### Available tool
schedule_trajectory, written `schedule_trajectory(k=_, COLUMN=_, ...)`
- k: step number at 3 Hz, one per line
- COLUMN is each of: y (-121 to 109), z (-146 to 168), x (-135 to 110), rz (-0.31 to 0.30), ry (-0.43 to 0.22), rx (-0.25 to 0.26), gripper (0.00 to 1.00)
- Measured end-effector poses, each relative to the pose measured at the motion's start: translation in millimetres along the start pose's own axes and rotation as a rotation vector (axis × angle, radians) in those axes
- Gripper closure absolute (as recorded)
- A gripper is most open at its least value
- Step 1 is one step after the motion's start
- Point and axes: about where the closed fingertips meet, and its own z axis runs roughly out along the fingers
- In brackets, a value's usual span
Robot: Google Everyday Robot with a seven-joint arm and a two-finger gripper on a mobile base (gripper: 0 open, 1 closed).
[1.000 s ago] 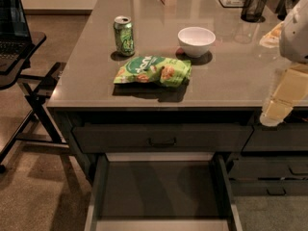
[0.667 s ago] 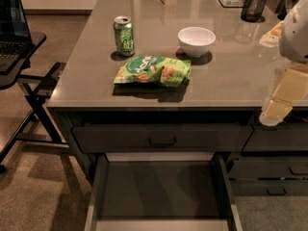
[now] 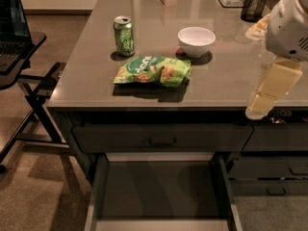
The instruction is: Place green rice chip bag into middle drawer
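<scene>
My gripper moves to the green rice chip bag next and closes on the bag's end [image 3: 175,72] nearest the white bowl.
The green rice chip bag [image 3: 153,70] lies flat on the grey counter [image 3: 221,76], near its front edge, in front of a green soda can and a white bowl. The middle drawer [image 3: 161,189] stands pulled out below the counter, dark grey with a bare bottom and paler side rims. My gripper [image 3: 258,109] hangs at the right, over the counter's front edge, well right of the bag and above the drawer's right side. It holds nothing that I can see.
A green soda can [image 3: 124,35] and a white bowl [image 3: 196,41] stand behind the bag. A black mesh cup [image 3: 253,6] is at the back right. The top drawer [image 3: 161,137] is closed. A folding stand with a laptop [image 3: 19,42] is at the left.
</scene>
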Motion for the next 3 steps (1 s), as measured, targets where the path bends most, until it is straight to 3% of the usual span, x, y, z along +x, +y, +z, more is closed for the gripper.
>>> schedule_trajectory(k=1, y=-1.5, z=-4.8, x=-7.3, rz=-0.020, ry=-0.022, rx=0.012, gripper=0.00)
schedule_trajectory(k=2, y=-8.9, z=1.0, x=-53.5, rz=-0.124, ry=-0.075, rx=0.029, gripper=0.00)
schedule_trajectory(k=3, y=-13.6, z=23.2, x=-103.0, rz=-0.204, ry=-0.138, rx=-0.001, gripper=0.00)
